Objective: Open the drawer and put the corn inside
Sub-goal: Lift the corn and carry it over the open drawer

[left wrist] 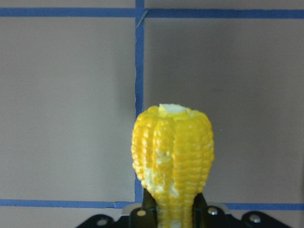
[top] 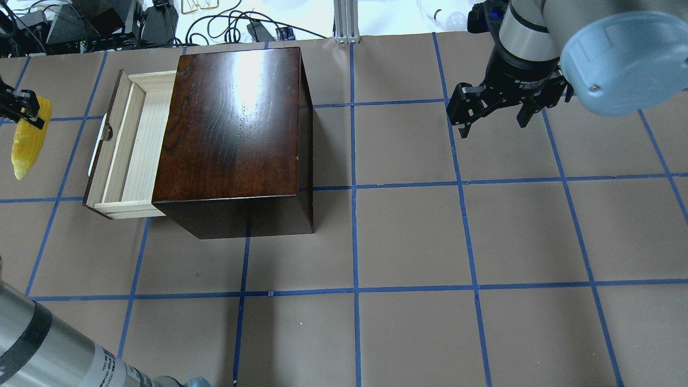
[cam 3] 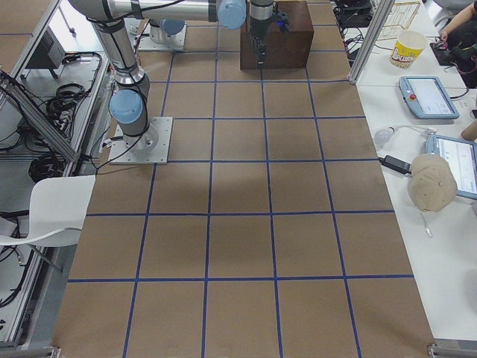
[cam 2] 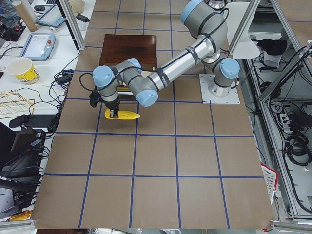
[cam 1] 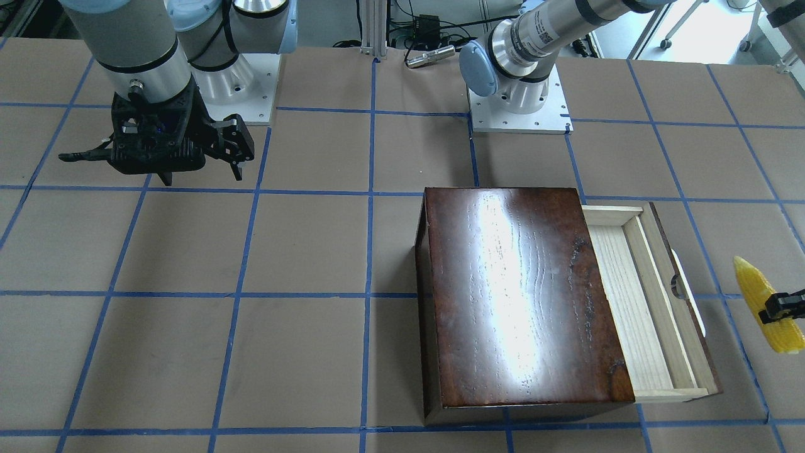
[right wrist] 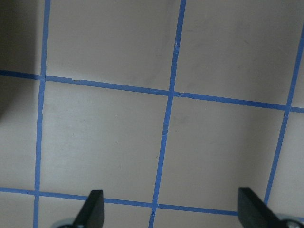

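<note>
I need to use my left gripper to set the yellow corn down on the pale wood drawer's bottom (cam 1: 629,301), next to the dark reddish-brown box. The corn is now held just beyond the drawer's front.
The dark reddish-brown box (top: 236,129) stands on the table with its pale wood drawer (top: 131,145) pulled out; the drawer (cam 1: 648,302) looks empty, and its white handle (top: 97,148) faces away from the box. My left gripper (top: 19,110) is shut on the yellow corn (top: 29,141) and holds it above the table, just beyond the drawer's front. The corn also shows in the front view (cam 1: 764,305), the left side view (cam 2: 122,115) and the left wrist view (left wrist: 173,161). My right gripper (top: 492,115) is open and empty, far from the box; its fingertips (right wrist: 92,209) frame bare table.
The table is brown with a blue tape grid (top: 355,188). The two arm bases (cam 1: 519,100) stand at the robot's edge. Cables and gear (top: 161,21) lie past the far edge. A side bench holds tablets and a cup (cam 3: 406,48).
</note>
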Motion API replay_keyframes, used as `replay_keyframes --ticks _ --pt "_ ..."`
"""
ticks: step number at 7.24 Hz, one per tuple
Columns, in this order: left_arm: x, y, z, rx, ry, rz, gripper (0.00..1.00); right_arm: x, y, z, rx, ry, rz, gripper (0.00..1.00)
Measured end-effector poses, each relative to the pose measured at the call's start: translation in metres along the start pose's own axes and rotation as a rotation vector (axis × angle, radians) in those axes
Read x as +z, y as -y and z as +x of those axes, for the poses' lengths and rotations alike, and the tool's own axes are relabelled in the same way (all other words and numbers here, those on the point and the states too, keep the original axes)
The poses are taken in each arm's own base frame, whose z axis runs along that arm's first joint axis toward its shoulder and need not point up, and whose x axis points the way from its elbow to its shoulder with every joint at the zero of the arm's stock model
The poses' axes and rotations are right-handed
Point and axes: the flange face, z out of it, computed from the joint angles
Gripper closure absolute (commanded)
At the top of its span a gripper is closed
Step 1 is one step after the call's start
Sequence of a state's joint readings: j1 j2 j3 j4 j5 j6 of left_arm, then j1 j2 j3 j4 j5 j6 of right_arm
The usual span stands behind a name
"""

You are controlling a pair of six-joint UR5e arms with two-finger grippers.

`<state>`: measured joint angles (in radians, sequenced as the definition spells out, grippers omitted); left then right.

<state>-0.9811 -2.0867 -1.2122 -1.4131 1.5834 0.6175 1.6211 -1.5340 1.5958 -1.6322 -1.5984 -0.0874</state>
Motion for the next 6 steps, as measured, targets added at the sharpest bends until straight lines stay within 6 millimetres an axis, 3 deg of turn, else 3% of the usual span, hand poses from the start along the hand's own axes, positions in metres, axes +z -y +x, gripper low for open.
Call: replay_keyframes --ticks 1,3,4,6 --pt "-0.033 0.004 0.024 0.032 0.0 0.003 1.0 0.0 0.0 0.0 0.0 0.0 0.0 0.0" --pt "-0.07 0.015 0.089 0.118 0.007 0.025 1.0 0.0 0.0 0.0 0.0 0.0 0.001 0.0" --pt "-0.077 0.019 0.116 0.154 0.007 0.028 1.0 0.0 0.0 0.0 0.0 0.0 0.001 0.0" --pt "-0.073 0.029 0.162 0.2 -0.008 0.01 1.0 0.0 0.0 0.0 0.001 0.0 0.001 0.0"
